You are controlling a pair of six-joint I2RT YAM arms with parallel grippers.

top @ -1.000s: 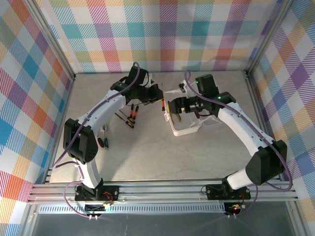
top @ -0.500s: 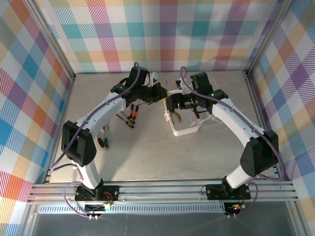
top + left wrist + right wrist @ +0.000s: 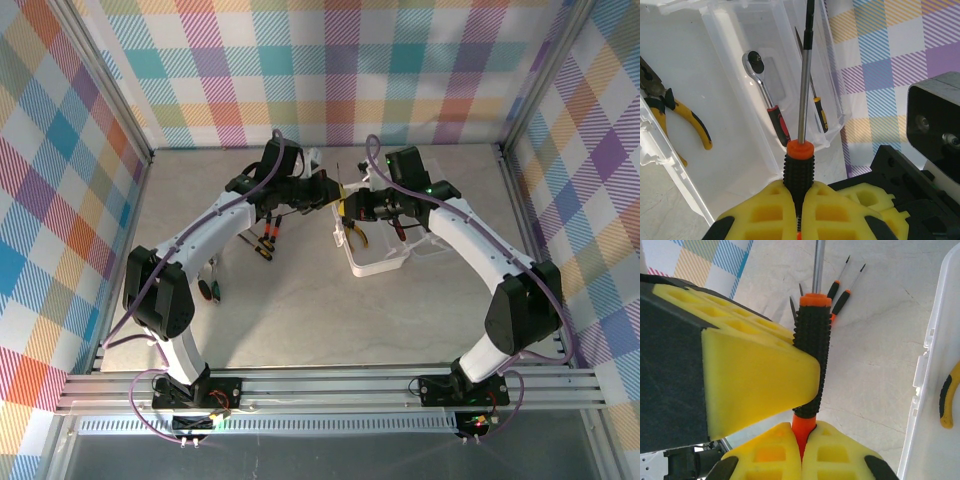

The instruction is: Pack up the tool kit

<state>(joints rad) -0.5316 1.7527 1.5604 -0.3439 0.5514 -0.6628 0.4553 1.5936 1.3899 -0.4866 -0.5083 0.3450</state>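
Note:
My right gripper will release the screwdriver, now held beside the open case, in the case's lid (image 3: 439, 195), near the outer edge farthest from the pliers.
A screwdriver (image 3: 799, 165) with a black ribbed handle, orange collar and long steel shaft is held from both ends. My left gripper (image 3: 799, 189) is shut on the ribbed handle. My right gripper (image 3: 808, 434) is shut on the orange butt end of the screwdriver (image 3: 812, 350), with a left finger (image 3: 755, 372) just above it. The two grippers meet beside the open translucent case (image 3: 385, 262). In the case (image 3: 735, 100) lie a ratchet wrench (image 3: 762, 75), a small yellow-black handled file (image 3: 820, 114) and yellow-handled pliers (image 3: 685, 117).
Several red-and-black screwdrivers (image 3: 267, 235) lie on the table left of the case, and they show again as screwdrivers (image 3: 840, 292) beyond the held handle. A small dark object (image 3: 207, 290) sits near the left arm. Plaid walls and a metal frame enclose the table.
The two grippers were apart a second ago. The left one carried the screwdriver right, the right one came left, and they now meet on the same handle.

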